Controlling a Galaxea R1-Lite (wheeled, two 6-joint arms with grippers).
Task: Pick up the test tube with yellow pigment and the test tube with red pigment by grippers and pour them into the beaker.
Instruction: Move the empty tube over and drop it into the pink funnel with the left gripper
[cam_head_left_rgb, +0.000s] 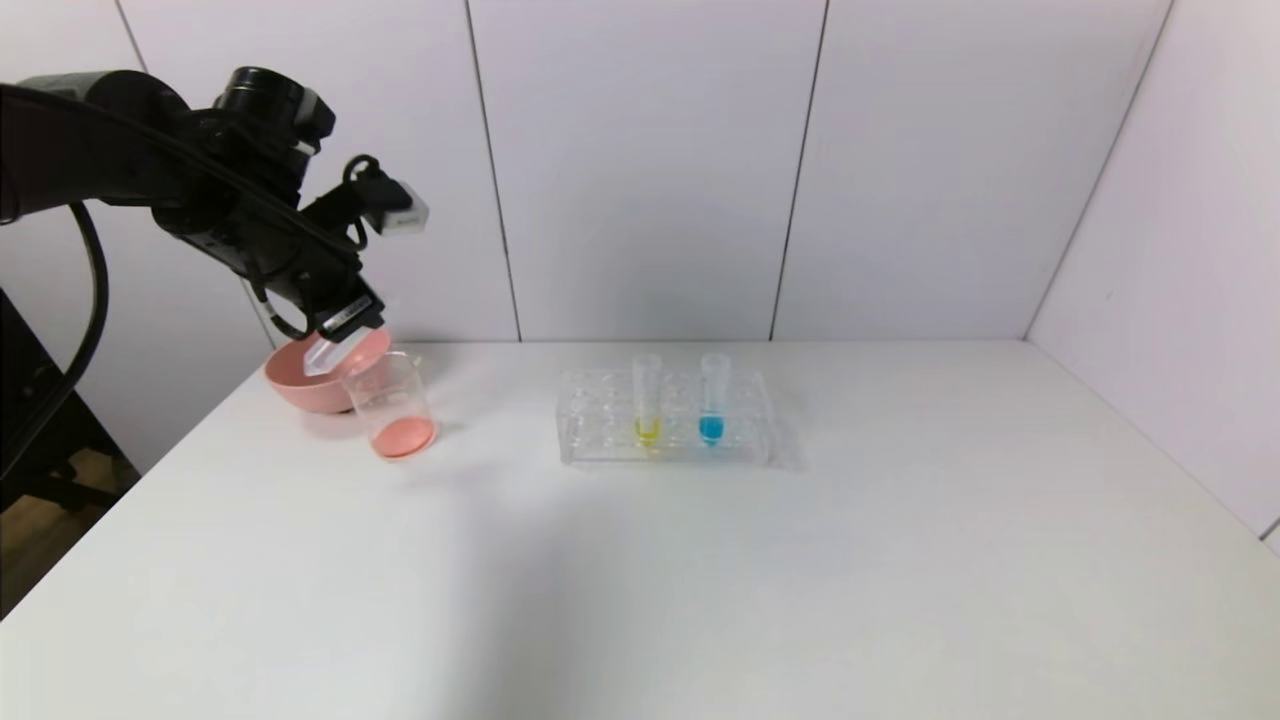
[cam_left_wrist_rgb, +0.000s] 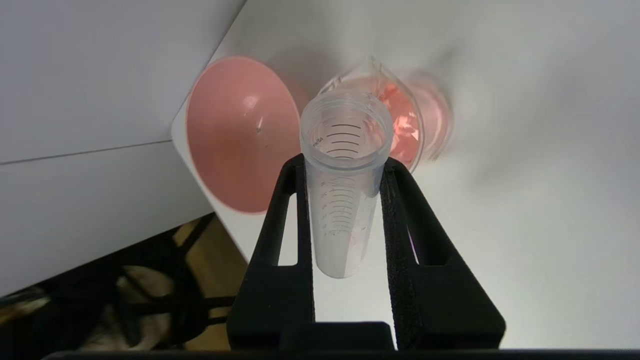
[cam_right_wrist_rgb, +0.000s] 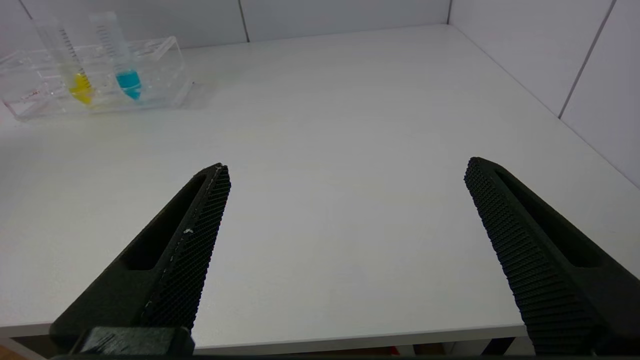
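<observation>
Next, my left gripper sets the empty test tube down inside the pink bowl (cam_head_left_rgb: 321, 374) (cam_left_wrist_rgb: 252, 149) that is behind the beaker.
My left gripper (cam_head_left_rgb: 340, 330) is shut on the red-pigment test tube (cam_left_wrist_rgb: 345, 200). The tube is tilted by the beaker (cam_head_left_rgb: 392, 405), its mouth higher than its bottom, and looks clear and empty. It shows under the fingers in the head view (cam_head_left_rgb: 325, 353). The beaker (cam_left_wrist_rgb: 405, 120) holds red-pink liquid at its bottom. The yellow-pigment test tube (cam_head_left_rgb: 647, 400) stands upright in the clear rack (cam_head_left_rgb: 600, 440), also in the right wrist view (cam_right_wrist_rgb: 75, 70). My right gripper (cam_right_wrist_rgb: 345, 175) is open and empty above the table's near edge, out of the head view.
A pink bowl (cam_head_left_rgb: 300, 385) stands just behind the beaker at the table's left edge (cam_left_wrist_rgb: 235, 145). A blue-tipped tube (cam_head_left_rgb: 711, 398) stands in the rack beside the yellow one. White walls close the back and right side.
</observation>
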